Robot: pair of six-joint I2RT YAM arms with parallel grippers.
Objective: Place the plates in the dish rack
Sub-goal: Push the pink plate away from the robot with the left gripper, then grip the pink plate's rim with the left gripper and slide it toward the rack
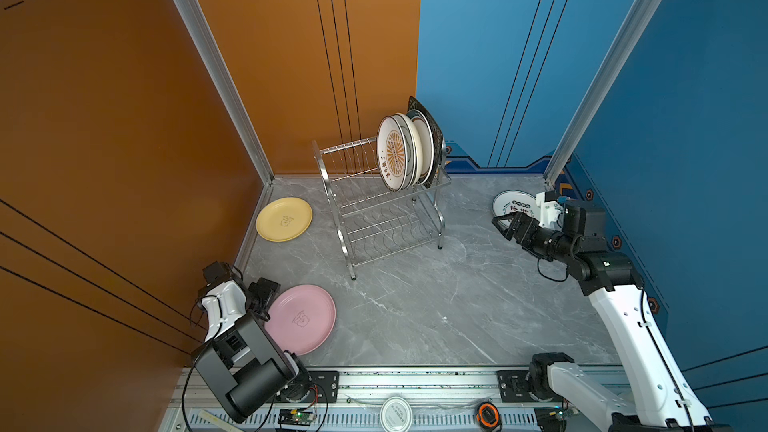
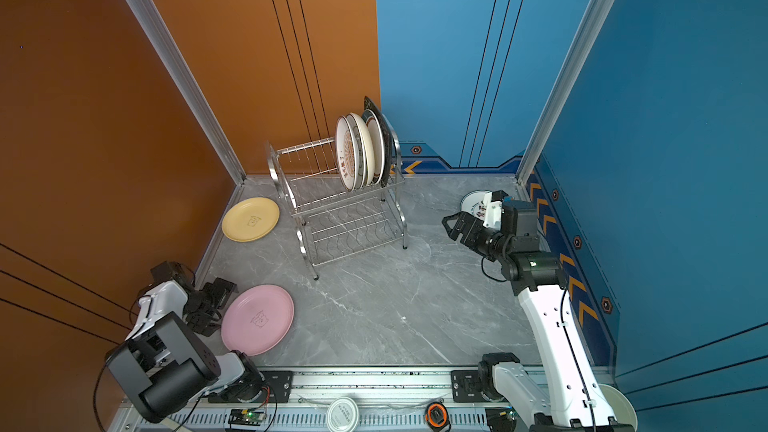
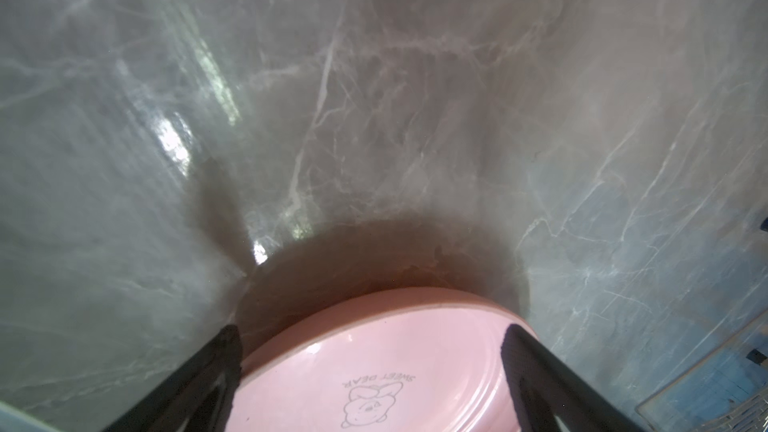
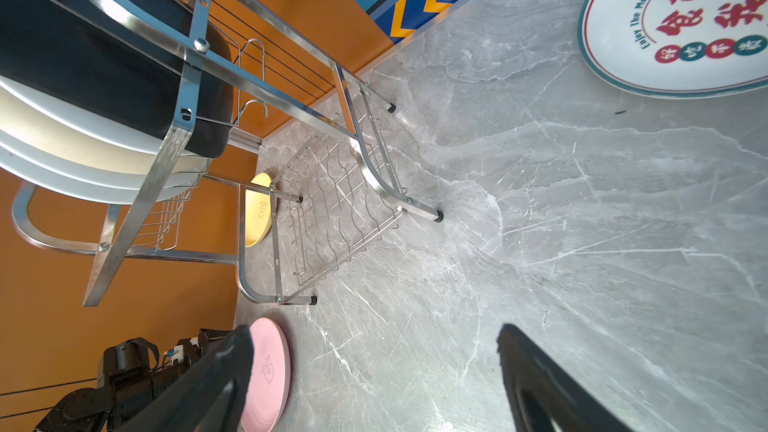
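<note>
The robot's left gripper needs to next close on the pink plate's rim (image 3: 352,322), on the side that faces the orange wall.
The dish rack (image 1: 386,230) (image 2: 353,230) stands at the back. Its upper tier holds several upright plates: a sunburst one (image 1: 392,155) in front, a black square one (image 4: 83,56) behind. A yellow plate (image 1: 284,219) lies flat left of the rack. A pink plate (image 1: 301,320) (image 3: 374,367) lies front left. My left gripper (image 1: 266,305) (image 3: 372,332) is open at its left edge, fingers on either side of the plate's near part. A white green-rimmed plate with characters (image 1: 513,203) (image 4: 665,35) lies back right. My right gripper (image 1: 503,224) (image 4: 374,336) hovers open and empty beside it.
Orange and blue walls close in the marble table on three sides. On the front rail sit a small white lid (image 1: 395,413), an orange tape measure (image 1: 487,413) and a circuit board (image 1: 297,415). A white container (image 2: 621,407) shows at the front right corner.
</note>
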